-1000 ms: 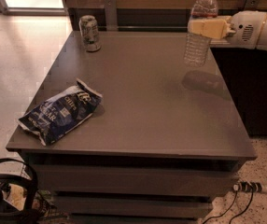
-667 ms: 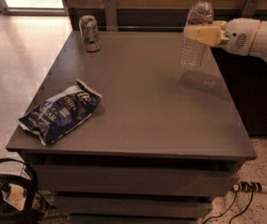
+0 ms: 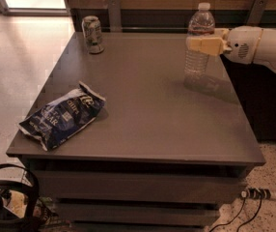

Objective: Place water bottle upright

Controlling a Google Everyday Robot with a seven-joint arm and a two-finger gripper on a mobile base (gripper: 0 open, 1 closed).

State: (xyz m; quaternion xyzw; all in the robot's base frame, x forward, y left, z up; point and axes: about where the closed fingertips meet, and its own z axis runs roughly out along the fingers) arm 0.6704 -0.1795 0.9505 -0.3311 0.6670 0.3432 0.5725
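I need to use my gripper to set the water bottle free upright on the bare grey table [image 3: 190,82], near the table's side edge by my arm.
The water bottle [image 3: 198,42] is a clear ribbed plastic bottle with a white cap and a thin label band near its neck. It stands upright over the far right part of the grey table [image 3: 152,110], its base at or just above the tabletop. My gripper [image 3: 201,45] reaches in from the right on a white arm [image 3: 258,45]. Its cream-coloured fingers are shut on the bottle's middle.
A silver drink can [image 3: 92,34] stands at the table's far left corner. A dark blue chip bag [image 3: 62,115] lies near the front left edge. A wooden wall runs behind the table. Cables and a power strip [image 3: 256,194] lie on the floor at front right.
The gripper has moved left and slightly down with the bottle in it, bringing the bottle closer to the tabletop. The can and chip bag have not moved.
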